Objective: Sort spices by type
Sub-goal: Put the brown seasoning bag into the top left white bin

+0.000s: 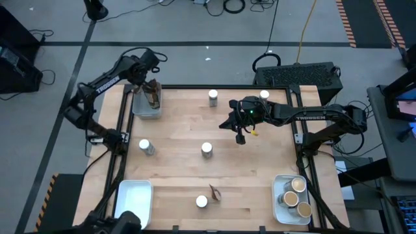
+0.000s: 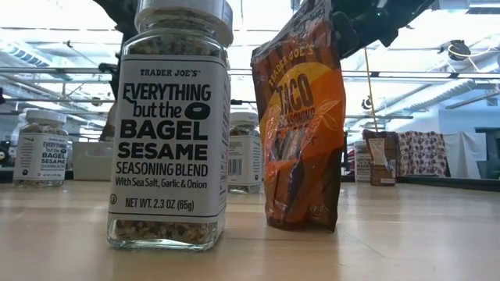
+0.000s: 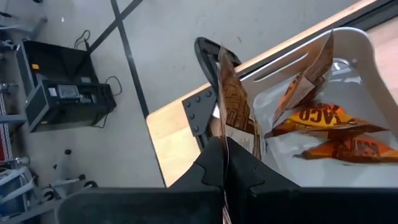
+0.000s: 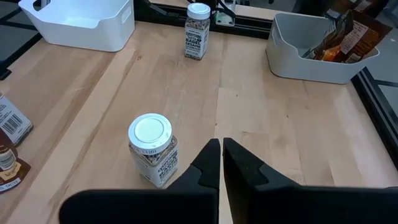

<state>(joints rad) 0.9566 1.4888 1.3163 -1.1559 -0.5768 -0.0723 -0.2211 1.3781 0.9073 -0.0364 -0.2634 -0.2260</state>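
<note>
The robot's left gripper will release the brown sachet, now over that tray, next to the other sachets inside the far white tray (image 1: 148, 97) (image 3: 272, 111).
My left gripper (image 1: 153, 91) is over the far-left white tray (image 1: 138, 109), shut on a brown sachet (image 3: 231, 106). More sachets (image 3: 323, 121) lie in that tray. My right gripper (image 1: 239, 130) is shut and touches nothing; it hovers above the table's middle, right of a white-lidded jar (image 1: 207, 149) (image 4: 151, 146). Other white-lidded jars stand upright on the table (image 1: 213, 97) (image 1: 264, 95) (image 1: 144, 146) (image 1: 201, 201). One sachet (image 1: 214, 192) (image 2: 301, 125) stands on its lower edge near the front, beside the front jar (image 2: 172, 125). Tan-lidded jars (image 1: 296, 195) sit in the near-right tray. My left gripper pinches the sachet between its two fingers at one thin edge (image 3: 227, 140). The sachet stands out beyond the fingertips on edge, above the tray's far rim. It is lifted clear of the sachets lying in the tray.
An empty white tray (image 1: 133, 195) sits at the near-left corner and the near-right tray (image 1: 278, 201) at the other. Bare wood lies between the scattered jars. Black frame rails edge the table; a dark box (image 1: 296, 75) stands beyond the far edge.
</note>
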